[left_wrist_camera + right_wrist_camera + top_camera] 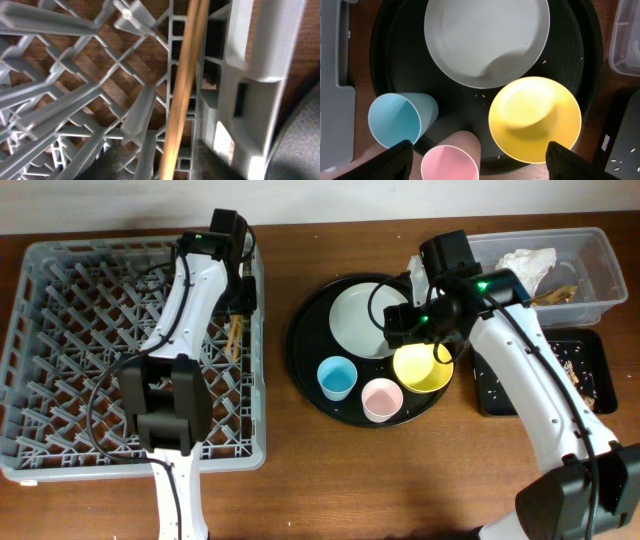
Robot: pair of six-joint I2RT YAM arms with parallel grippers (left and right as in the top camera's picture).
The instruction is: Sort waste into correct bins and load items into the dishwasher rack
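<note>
The blue cup's rim [354, 381] [420, 128], on the side facing the pink cup, is the next place for my right gripper to go to and close.
The grey dishwasher rack [60, 360] fills the left. My left gripper [243, 302] is low at the rack's right wall, open, with the brown chopsticks [235, 337] lying in the lattice between its fingers [167, 167]; the chopsticks [182, 85] run along the rack wall [245, 75]. My right gripper [424, 340] hovers open and empty [480, 162] over the round black tray. Below it are the white plate [485, 40], yellow bowl [535, 120], blue cup [395, 120] and pink cup [451, 162]. The clear tub [600, 250] holds the white napkin [527, 262] and golden-brown scraps [556, 295].
The large round black tray [305, 350] sits between the rack and the bins. The shallow black rectangular tray [585, 345], with beige crumbs [575, 375], lies in front of the clear tub at the right edge. Bare wooden table [350, 480] runs along the front.
</note>
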